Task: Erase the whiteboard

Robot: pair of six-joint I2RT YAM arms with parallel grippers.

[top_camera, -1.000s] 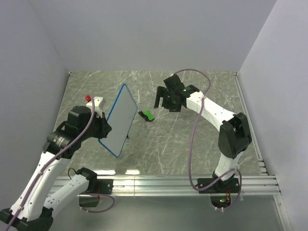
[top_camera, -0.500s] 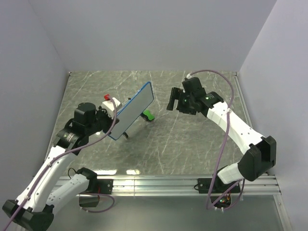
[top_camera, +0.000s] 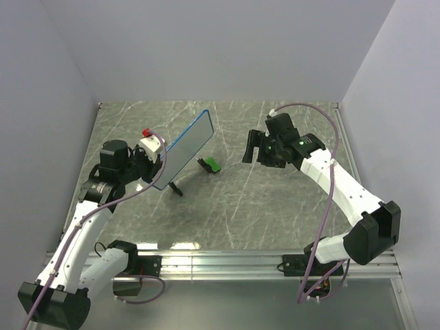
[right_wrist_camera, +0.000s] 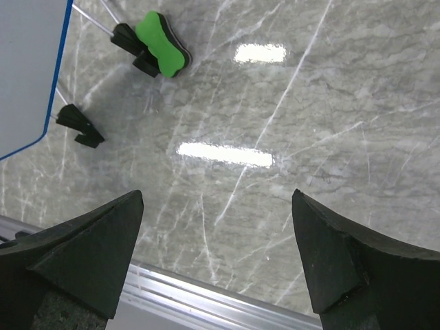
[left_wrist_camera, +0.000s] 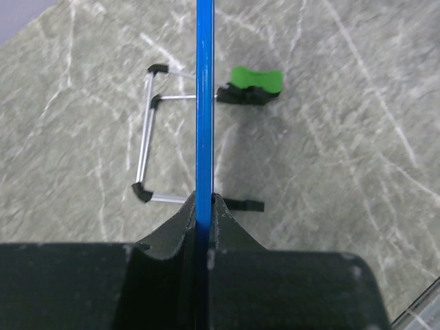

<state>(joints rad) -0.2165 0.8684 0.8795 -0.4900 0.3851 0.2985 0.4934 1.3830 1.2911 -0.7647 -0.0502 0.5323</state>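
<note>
The robot's left gripper needs to lower the whiteboard onto the wire stand with black feet (top_camera: 193,152) (left_wrist_camera: 188,142), next to the green eraser, before letting go of it.
The whiteboard (top_camera: 184,147) is white with a thin blue frame. It is tilted up on edge, left of the table's middle. My left gripper (top_camera: 155,174) is shut on its upper edge. In the left wrist view the blue edge (left_wrist_camera: 204,103) runs straight up from between the closed jaws (left_wrist_camera: 204,206). The board's wire stand with black feet lies on the table beneath it. The green eraser (top_camera: 212,165) lies on the table just right of the board. My right gripper (top_camera: 251,147) is open and empty, hovering right of the eraser (right_wrist_camera: 162,53). A corner of the board (right_wrist_camera: 27,69) shows there.
The grey marble tabletop (top_camera: 275,199) is walled at the back and sides. An aluminium rail (top_camera: 240,260) runs along the near edge. A black stand foot (right_wrist_camera: 80,126) rests on the table near the board's corner.
My left arm has turned the whiteboard and moved it a little to the back, still tilted near the eraser. My right gripper has moved right, away from the eraser.
</note>
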